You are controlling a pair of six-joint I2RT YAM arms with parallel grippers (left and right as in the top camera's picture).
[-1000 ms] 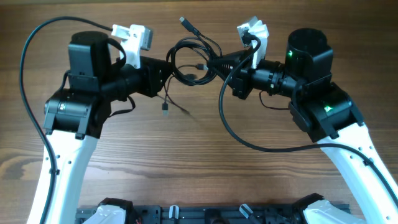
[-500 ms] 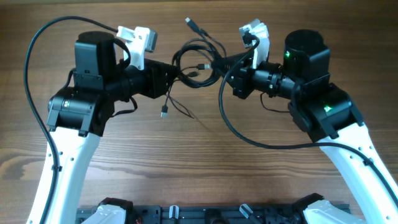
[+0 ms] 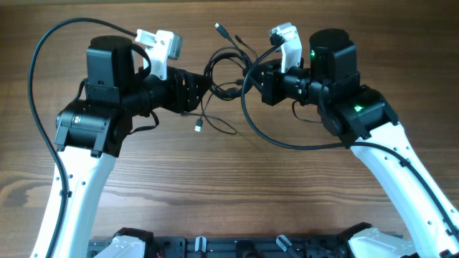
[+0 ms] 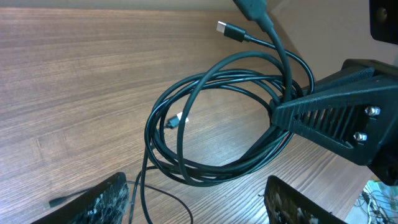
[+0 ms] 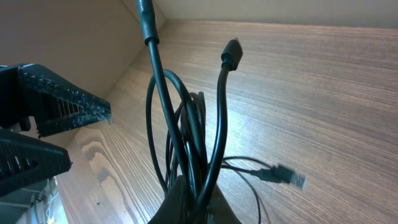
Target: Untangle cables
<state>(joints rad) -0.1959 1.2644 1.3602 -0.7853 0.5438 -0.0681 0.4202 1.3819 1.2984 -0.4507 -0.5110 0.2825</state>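
Note:
I am pinching the coil's bunched strands together with my right gripper, so I will take the coil's other side point(image 3: 209, 71) with my left gripper before my right gripper takes just a few strands.
The cables point(image 3: 226, 68) are thin black cords in a loose coil between my two grippers at the far middle of the table. My right gripper point(image 3: 249, 76) is shut on the coil's right side and holds it up; its closed fingers point(image 5: 194, 198) pinch several strands. One plug point(image 3: 219, 29) sticks up at the back, and another plug point(image 3: 199, 127) hangs on a loose strand. My left gripper point(image 3: 201, 89) is open beside the coil's left side. In the left wrist view its fingers point(image 4: 196, 196) straddle the coil point(image 4: 217, 118), touching nothing.
The wooden table point(image 3: 237, 186) lies under both arms. A thick black arm cable point(image 3: 276, 140) loops below the right wrist, and another point(image 3: 36, 93) arcs left of the left arm. A dark rail point(image 3: 237, 247) runs along the near edge.
My right gripper has moved left and slightly back with the coil. My left gripper has moved a little right toward the coil. The hanging plug has swung to the right.

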